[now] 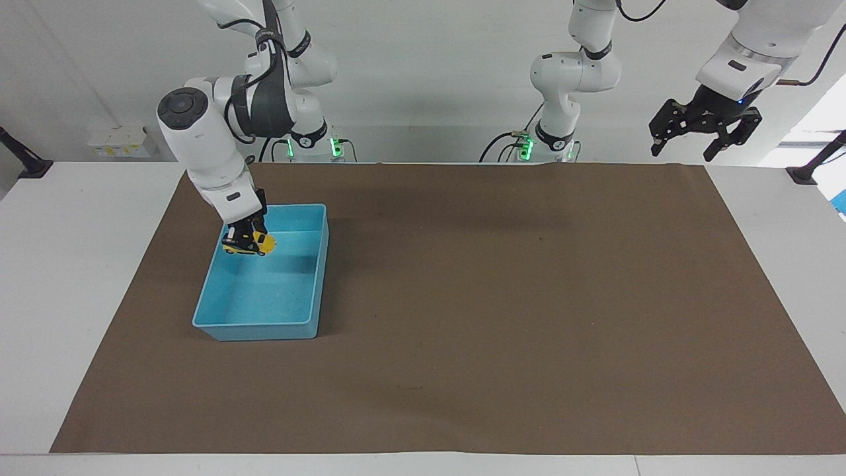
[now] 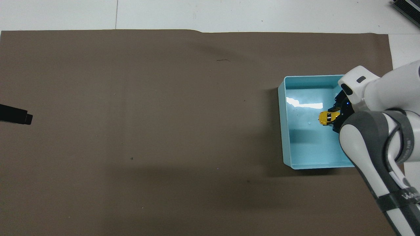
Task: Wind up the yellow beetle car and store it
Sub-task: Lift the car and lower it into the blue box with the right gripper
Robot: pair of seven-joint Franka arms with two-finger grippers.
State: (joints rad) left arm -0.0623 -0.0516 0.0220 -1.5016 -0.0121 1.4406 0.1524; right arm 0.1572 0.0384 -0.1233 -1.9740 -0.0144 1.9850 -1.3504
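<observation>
Next, my right gripper releases the yellow beetle car near the middle of the blue bin's bottom (image 2: pixel 311 134).
The yellow beetle car (image 1: pixel 259 244) is held in my right gripper (image 1: pixel 245 238), which is shut on it. The car hangs tilted well above the floor of the blue bin (image 1: pixel 264 323), over about the bin's middle. In the overhead view the car (image 2: pixel 326 117) shows over the bin (image 2: pixel 281 127), with the right gripper (image 2: pixel 336 116) partly hidden under the arm. My left gripper (image 1: pixel 704 135) waits open, raised high over the table's edge at the left arm's end.
A brown mat (image 1: pixel 502 297) covers the table and the bin stands on it. The tip of the left gripper (image 2: pixel 15 116) shows at the edge of the overhead view.
</observation>
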